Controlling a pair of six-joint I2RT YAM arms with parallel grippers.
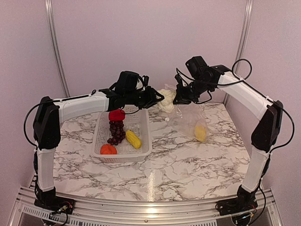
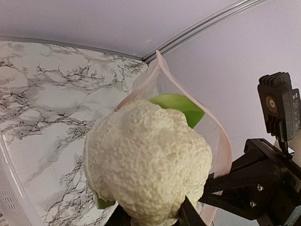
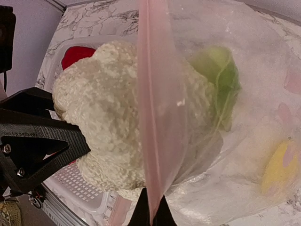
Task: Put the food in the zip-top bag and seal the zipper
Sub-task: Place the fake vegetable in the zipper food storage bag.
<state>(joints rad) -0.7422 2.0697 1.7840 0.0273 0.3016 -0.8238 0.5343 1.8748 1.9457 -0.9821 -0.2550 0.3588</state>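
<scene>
The cauliflower is half outside the bag's opening, so my left gripper will let it go, then grab the zipper strip's loose side [image 2: 124, 101] to settle it deeper.
My left gripper [image 1: 157, 98] is shut on the white cauliflower [image 1: 166, 100] and holds it in the air at the mouth of the clear zip-top bag [image 1: 193, 117]. In the left wrist view the cauliflower [image 2: 148, 160] fills the frame, its green leaf [image 2: 181, 106] inside the bag's pink zipper strip [image 2: 221, 141]. My right gripper [image 1: 180, 100] is shut on the zipper strip [image 3: 153, 122] and holds the mouth up. One yellow corn piece [image 1: 200, 132] lies inside the bag. The red pepper [image 1: 116, 115], grape bunch [image 1: 116, 132], second corn [image 1: 133, 139] and orange fruit [image 1: 108, 149] lie in the basket.
The white perforated basket [image 1: 144, 123] stands left of centre on the marble table [image 1: 188, 165]. The back wall and its metal corner posts [image 1: 242, 44] stand close behind both grippers.
</scene>
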